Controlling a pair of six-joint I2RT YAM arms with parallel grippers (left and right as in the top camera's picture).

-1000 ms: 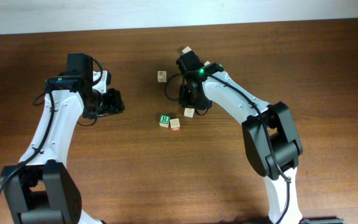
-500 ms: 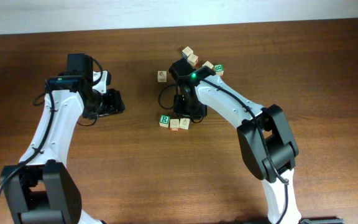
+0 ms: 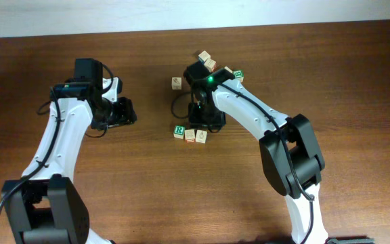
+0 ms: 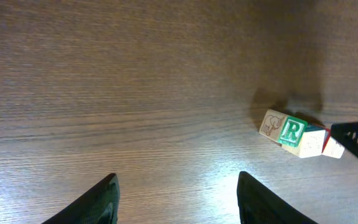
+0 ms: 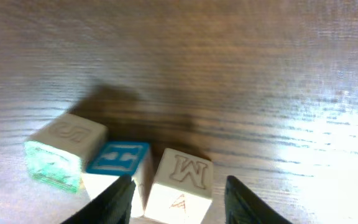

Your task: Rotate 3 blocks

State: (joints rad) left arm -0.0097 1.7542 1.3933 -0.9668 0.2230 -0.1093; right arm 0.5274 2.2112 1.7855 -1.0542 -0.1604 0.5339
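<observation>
The green R block (image 3: 179, 131) (image 5: 67, 148) sits at the end of the row beside the red-faced block, and my right gripper will shut empty next and push it into line with the others.
Three blocks lie in a row mid-table: a green "R" block (image 3: 179, 131), a red-faced block (image 3: 190, 135) and a pale block (image 3: 201, 135). My right gripper (image 3: 205, 123) hangs just above the pale one. In the right wrist view that pale block (image 5: 182, 183) shows an "M" face and sits between the spread fingers of my right gripper (image 5: 179, 193), with a gap on its right side. Left of it are a blue "H" face (image 5: 117, 163) and a green-faced block (image 5: 64, 149). My left gripper (image 3: 128, 112) is open and empty, well left of the row, which includes the R block (image 4: 292, 130).
More cubes lie behind the right arm: one alone (image 3: 176, 83), two at the back (image 3: 207, 61), and two more, one with a green mark (image 3: 233, 73). The table's far edge (image 3: 195, 26) runs along the top of the overhead view.
The right gripper came back and to the left with the pale block, which now sits beside the red-faced one. Its jaws have widened. The left arm has not moved.
</observation>
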